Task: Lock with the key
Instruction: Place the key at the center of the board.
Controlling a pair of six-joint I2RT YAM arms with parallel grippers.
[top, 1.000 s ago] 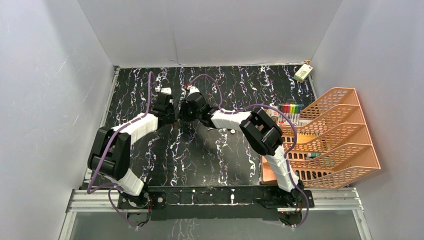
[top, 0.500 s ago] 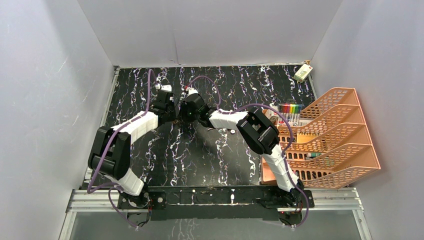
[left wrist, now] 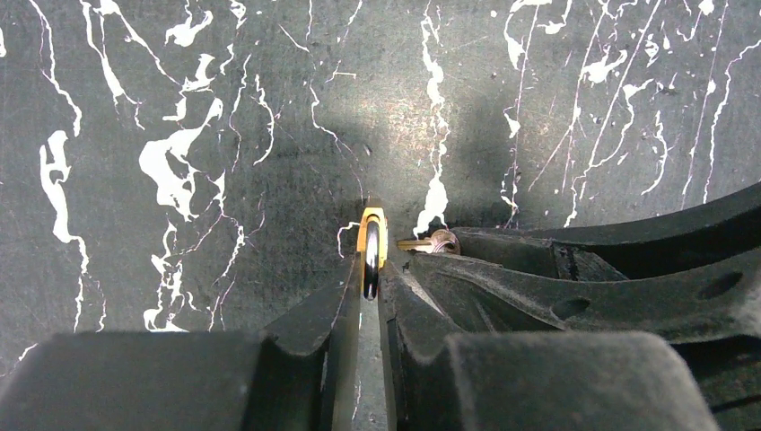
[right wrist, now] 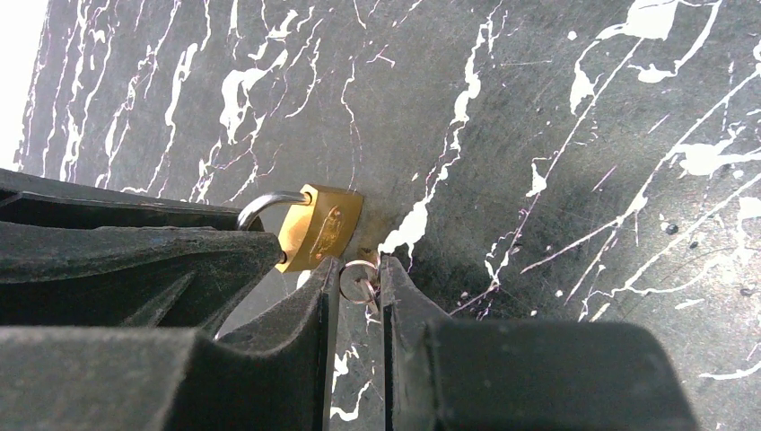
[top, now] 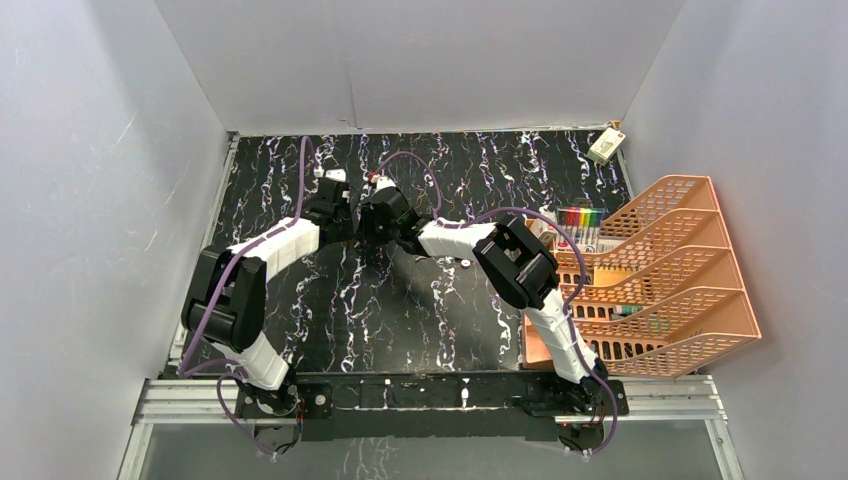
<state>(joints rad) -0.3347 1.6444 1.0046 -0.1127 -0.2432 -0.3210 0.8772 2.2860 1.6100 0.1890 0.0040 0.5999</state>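
Note:
The key will go down from my right gripper on the black table [top: 364,239] [right wrist: 410,284] beside the base of the brass padlock.
A small brass padlock [right wrist: 321,226] stands on the black marbled table [top: 420,310], its steel shackle [right wrist: 269,199] pointing toward my left gripper. In the left wrist view the padlock [left wrist: 372,235] is edge-on and my left gripper [left wrist: 370,274] is shut on its shackle. The key [right wrist: 361,280], with its ring, is out of the padlock, just beside its base, and my right gripper [right wrist: 359,269] is shut on it. The left wrist view shows the key [left wrist: 432,241] between the right fingers [left wrist: 538,269]. From above, the left gripper [top: 345,232] and right gripper [top: 364,232] meet and hide the padlock.
An orange tiered paper tray [top: 660,280] stands at the right edge, with a pack of coloured markers [top: 580,218] in it. A small white box [top: 605,146] lies in the far right corner. White walls enclose the table on three sides.
The left wrist has edged slightly sideways, and the right wrist has come down a little. The left elbow has swung a little. Both grips look the same.

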